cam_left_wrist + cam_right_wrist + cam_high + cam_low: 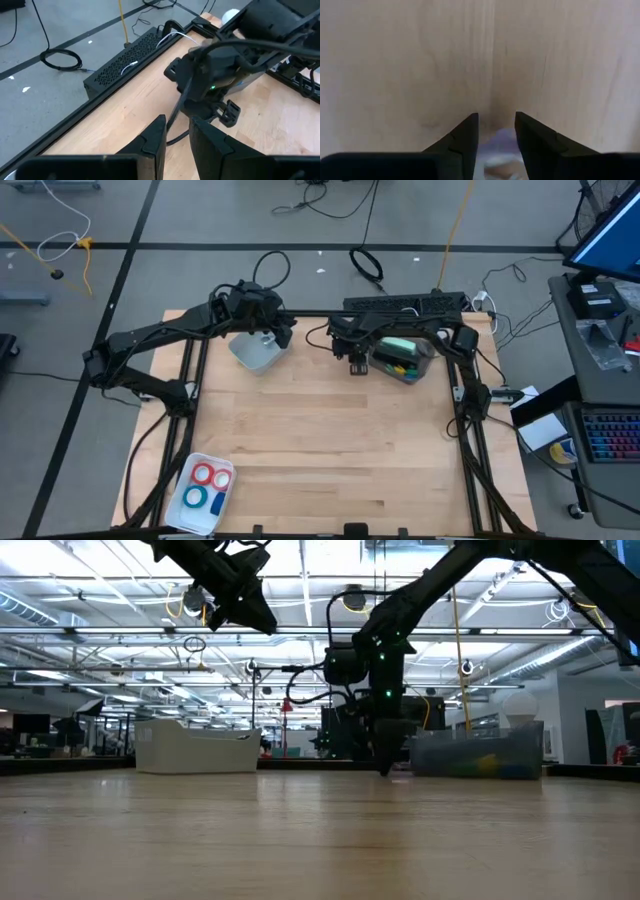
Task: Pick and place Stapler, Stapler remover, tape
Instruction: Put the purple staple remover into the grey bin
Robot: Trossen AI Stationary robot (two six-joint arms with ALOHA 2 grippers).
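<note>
The fingers of my right gripper reach past the lilac end of the stapler remover. They should open, back up and close around the stapler remover's body (501, 167) before lifting.
My right gripper (355, 368) points steeply down, its tips just above the tabletop (385, 768), beside a clear container (405, 360) that holds green and yellow things. In the right wrist view its fingers (496, 116) stand apart around a blurred pale lilac thing (497, 145). My left gripper (283, 335) hangs high over the far left next to a white bin (258, 352), with a narrow empty gap between its fingers (176, 122). The tape rolls (205, 476), red and blue, lie in a white tray (190, 525) at the near left. I cannot pick out the stapler or the stapler remover. My right gripper comes from above, pointing down, with one finger (465, 135) on either side of the pale lilac thing. The thing fills the gap a little back from the fingertips. I cannot tell whether the fingers touch it, or which part of it lies between them.
A black perforated box (405, 305) and cables line the table's far edge. The white bin (195, 748) and the clear container (478, 752) stand on the far part of the table. Bare wood (330, 440) spans the middle and the near right.
</note>
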